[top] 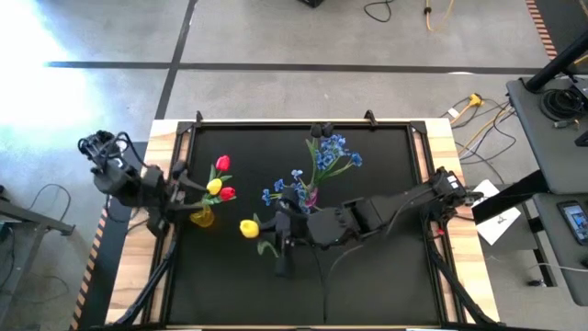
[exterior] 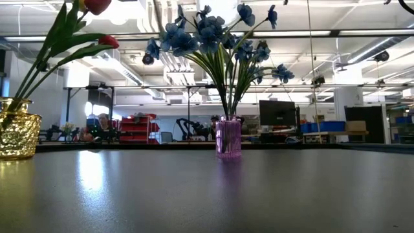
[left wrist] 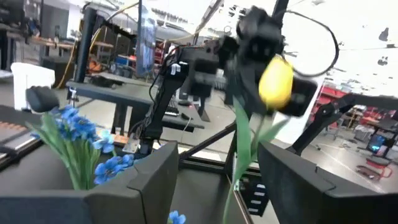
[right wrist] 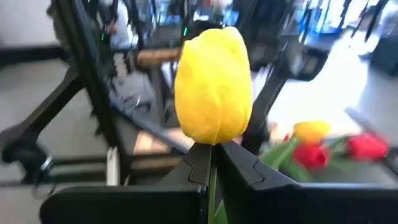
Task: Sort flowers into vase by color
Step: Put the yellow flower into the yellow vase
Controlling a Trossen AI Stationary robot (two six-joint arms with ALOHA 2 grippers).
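I should close my left gripper on the green stem (top: pixel 259 227) (left wrist: pixel 254 143) just below the head of the yellow tulip that my right gripper is holding.
My right gripper (top: pixel 276 231) hangs over the middle of the table, shut on a yellow tulip (top: pixel 249 228) whose head fills the right wrist view (right wrist: pixel 214 87). A purple vase (exterior: pixel 228 137) stands on the mat and holds the blue flowers (exterior: pixel 213 35). A gold vase (exterior: pixel 16 136) stands at the left with red tulips (top: pixel 223 165) and a yellow tulip (top: pixel 214 187) in it. My left gripper (left wrist: pixel 217 171) is open beside the gold vase (top: pixel 202 218) and touches nothing. The low view shows neither gripper. My right gripper pinches the yellow tulip's green stem (right wrist: pixel 214 186) just below the head, between its two fingers (right wrist: pixel 242 163). It comes from the table's right side. The flower is lifted clear of the table, and its stem and leaves (left wrist: pixel 239 149) hang below the head.
The black mat (top: pixel 367 276) covers the table inside a wooden border. The two vases stand a few hand's widths apart, with the held tulip near and between them. Cables and equipment lie beyond the table's right edge. A person sits far off in the room (exterior: pixel 102 123).
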